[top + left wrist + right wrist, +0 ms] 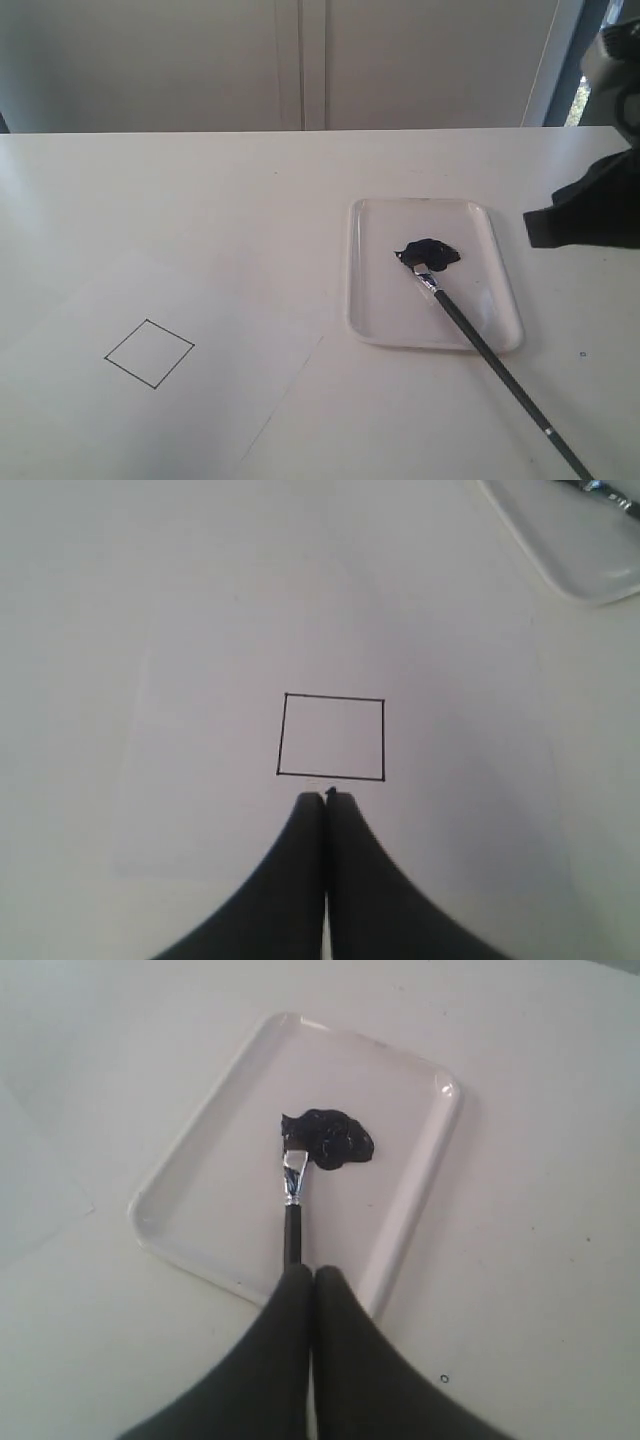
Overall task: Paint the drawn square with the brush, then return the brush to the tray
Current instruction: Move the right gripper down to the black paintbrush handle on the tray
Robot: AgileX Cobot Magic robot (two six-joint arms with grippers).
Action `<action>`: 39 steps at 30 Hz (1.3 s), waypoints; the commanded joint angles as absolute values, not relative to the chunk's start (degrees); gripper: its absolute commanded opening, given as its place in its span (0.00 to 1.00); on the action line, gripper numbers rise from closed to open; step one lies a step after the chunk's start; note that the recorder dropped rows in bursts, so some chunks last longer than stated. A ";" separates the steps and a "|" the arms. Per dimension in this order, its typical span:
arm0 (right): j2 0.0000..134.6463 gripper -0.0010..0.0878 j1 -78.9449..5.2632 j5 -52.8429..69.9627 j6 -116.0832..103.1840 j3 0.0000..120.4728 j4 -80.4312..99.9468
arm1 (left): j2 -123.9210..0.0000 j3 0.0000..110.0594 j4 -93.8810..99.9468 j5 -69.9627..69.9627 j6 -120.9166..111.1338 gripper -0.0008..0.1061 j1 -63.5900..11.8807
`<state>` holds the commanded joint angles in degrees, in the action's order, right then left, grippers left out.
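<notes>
The robot's right gripper needs to next close on the front of the brush's black handle (451, 309) (292, 1248), just behind its silver metal, inside the tray's near rim.
The drawn square (149, 352) is a thin black outline on white paper (70, 400), unpainted inside. In the left wrist view the square (332, 738) lies just beyond my left gripper (325, 798), which is shut with nothing in it. The white tray (385, 300) holds a dark paint blob (432, 252). The brush (480, 345) lies with its bristles at the blob and its black handle over the tray's near rim. My right gripper (312, 1272) is shut and empty above the brush (292, 1225) handle, near the tray (220, 1200) rim.
The right arm (600, 205) shows as a dark shape at the exterior view's right edge, beyond the tray. A corner of the tray (590, 565) shows in the left wrist view. A pale wall stands behind the white table (200, 190).
</notes>
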<state>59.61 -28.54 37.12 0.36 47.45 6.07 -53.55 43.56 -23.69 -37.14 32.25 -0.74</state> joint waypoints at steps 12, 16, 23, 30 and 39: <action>68.70 0.69 -28.54 25.64 1.10 47.45 6.07 | -64.53 43.56 -19.66 -25.08 31.92 0.01 -0.74; 73.75 0.63 -28.54 25.49 0.00 47.45 6.07 | -67.82 43.56 -19.66 -23.59 31.92 0.01 -0.74; 82.69 0.59 -28.54 20.64 -1.92 47.45 5.83 | -72.25 43.56 -19.66 -23.59 31.92 0.01 -0.74; 90.86 0.58 -28.54 21.17 -1.18 47.54 4.58 | -72.99 43.56 -19.66 -23.78 31.92 0.01 -0.74; 94.04 0.50 -28.54 22.27 2.37 49.65 1.82 | -73.00 43.56 -19.66 -23.95 31.92 0.01 -0.74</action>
<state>94.04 -28.54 22.27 2.37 49.65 1.82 -73.00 43.56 -19.66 -23.95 31.92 -0.74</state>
